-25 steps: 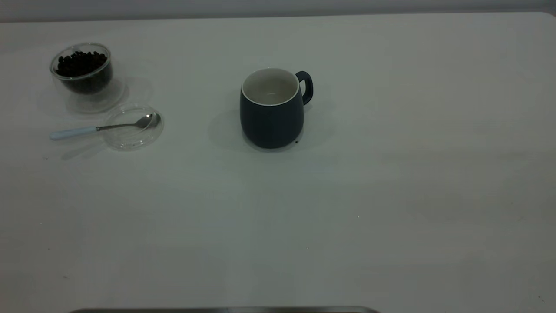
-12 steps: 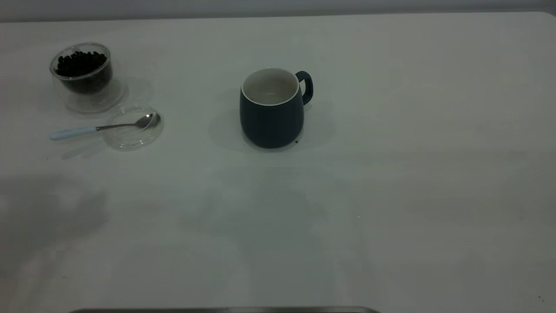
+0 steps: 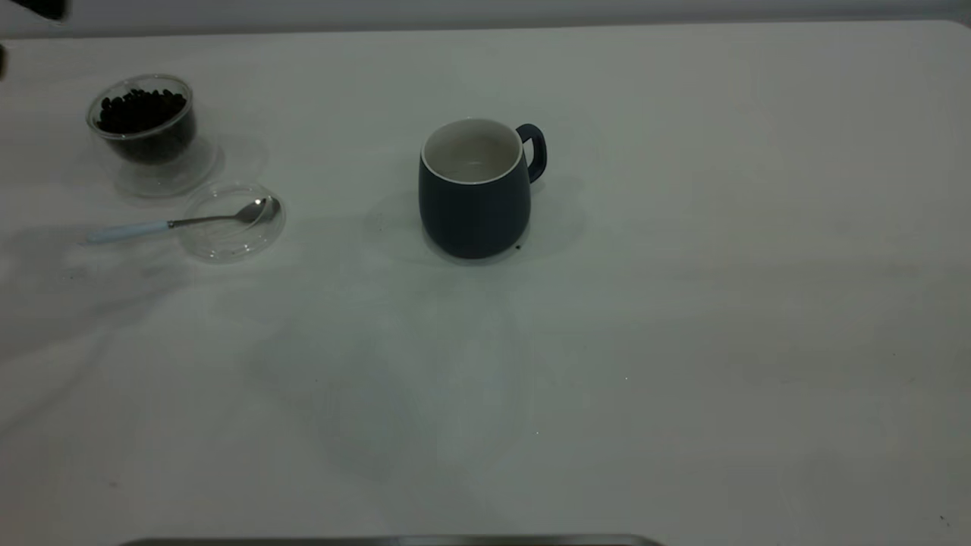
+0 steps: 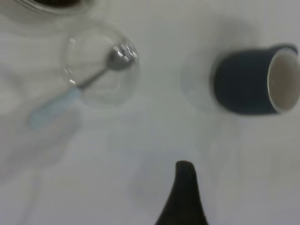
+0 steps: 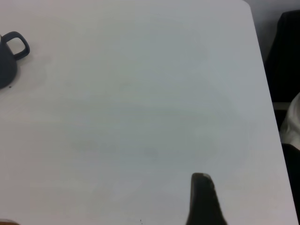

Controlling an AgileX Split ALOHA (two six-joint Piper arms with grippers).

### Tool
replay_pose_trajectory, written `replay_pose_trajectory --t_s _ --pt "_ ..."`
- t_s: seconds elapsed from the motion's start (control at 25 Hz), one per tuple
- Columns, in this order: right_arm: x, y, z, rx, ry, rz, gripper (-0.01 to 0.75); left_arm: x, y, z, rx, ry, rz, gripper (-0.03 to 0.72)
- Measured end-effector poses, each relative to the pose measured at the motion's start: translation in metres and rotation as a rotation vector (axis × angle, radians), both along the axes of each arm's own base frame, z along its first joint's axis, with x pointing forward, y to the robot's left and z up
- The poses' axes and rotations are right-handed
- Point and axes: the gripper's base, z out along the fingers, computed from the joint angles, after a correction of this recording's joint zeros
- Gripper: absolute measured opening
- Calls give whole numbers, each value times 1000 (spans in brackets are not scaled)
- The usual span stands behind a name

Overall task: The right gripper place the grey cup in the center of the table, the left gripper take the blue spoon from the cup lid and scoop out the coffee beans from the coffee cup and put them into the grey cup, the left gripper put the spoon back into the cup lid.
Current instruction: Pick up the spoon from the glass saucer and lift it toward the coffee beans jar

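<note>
My left gripper is to go to the blue spoon next and close on the spoon handle's end (image 3: 146, 228) (image 4: 68, 99) beside the cup lid, just behind the spoon's metal part.
The grey cup (image 3: 474, 189) stands upright near the table's (image 3: 683, 341) middle, its handle to the right, its white inside bare. At far left the coffee cup (image 3: 144, 129) holds coffee beans (image 3: 142, 110). Just in front of it lies the cup lid (image 3: 231, 224), with the blue spoon (image 3: 174, 223) resting bowl-on-lid and its handle off to the left. In the left wrist view one black piece of my left gripper (image 4: 185, 197) hovers above bare table, apart from the spoon (image 4: 70, 96) and the cup (image 4: 253, 82). My right gripper (image 5: 202, 199) hangs over the table's right part, far from the cup (image 5: 7, 61).
A single dark bean (image 3: 518, 247) lies by the grey cup's base. A black part of the left arm (image 3: 38, 7) shows in the exterior view's top-left corner. The table's edge (image 5: 267, 93) runs near the right gripper, dark things beyond it. A metal strip (image 3: 394, 541) lines the near edge.
A black part of the left arm has come into the top-left corner, and its shadow has shifted over the table's left side toward the spoon. Cups, lid and spoon have not moved.
</note>
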Motion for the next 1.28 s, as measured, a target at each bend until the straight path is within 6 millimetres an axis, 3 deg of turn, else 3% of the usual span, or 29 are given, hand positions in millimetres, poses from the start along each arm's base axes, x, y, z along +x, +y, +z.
replay_pose_trajectory --t_s 0.24,0.52,0.96,1.28 --pt "0 0 0 1 0 1 462 -25 64 -21 -78 44 86 712" --pt "0 0 0 1 0 1 462 -38 102 -70 -167 82 110 712" --pt "0 0 0 2 0 0 462 -34 105 -152 -293 37 147 712" --pt "0 0 0 2 0 0 462 -27 106 -197 -369 22 172 712"
